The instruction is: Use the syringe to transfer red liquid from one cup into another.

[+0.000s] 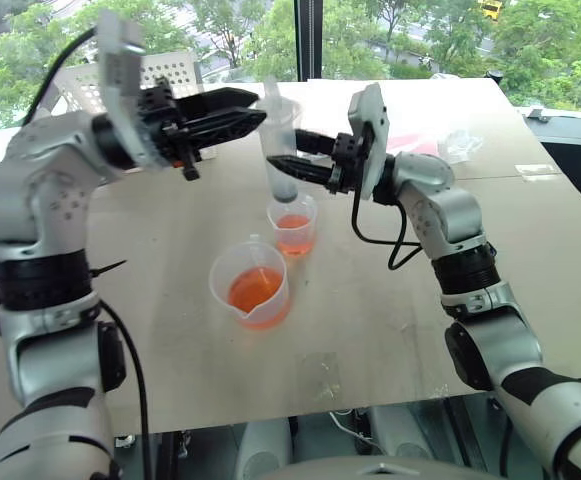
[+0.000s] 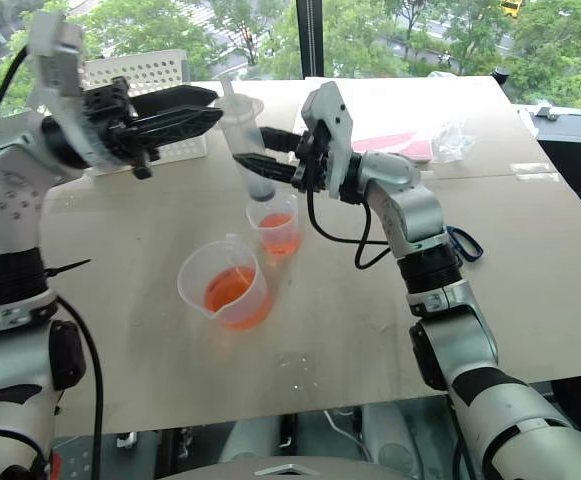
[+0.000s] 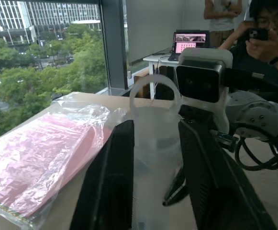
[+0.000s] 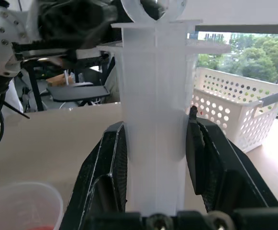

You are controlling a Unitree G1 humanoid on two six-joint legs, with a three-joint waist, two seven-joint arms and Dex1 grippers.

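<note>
Next, I set the clear syringe down with my right gripper on the bare table (image 1: pixel 426 277) beside the cups, over on my right gripper's side.
The clear syringe (image 1: pixel 278 140) stands nearly upright, its lower end just over the smaller cup (image 1: pixel 293 228), which holds a little red liquid (image 1: pixel 293 222). My right gripper (image 1: pixel 278 163) comes in from the right and is shut on the syringe barrel (image 4: pixel 153 143). At the top of the syringe, my left gripper (image 1: pixel 260 115) is open, its fingers (image 3: pixel 112 182) flanking the white plunger (image 3: pixel 154 124). The wider spouted cup (image 1: pixel 250 285) stands nearer me and to the left. It holds more red liquid (image 1: pixel 254 290).
A white perforated basket (image 2: pixel 140 70) stands at the table's back left. A pink packet in clear plastic (image 2: pixel 400 145) and crumpled plastic (image 1: pixel 460 145) lie at the back right. A blue-handled tool (image 2: pixel 465 243) lies right of my forearm. A person (image 3: pixel 268 33) holds a phone beyond the table.
</note>
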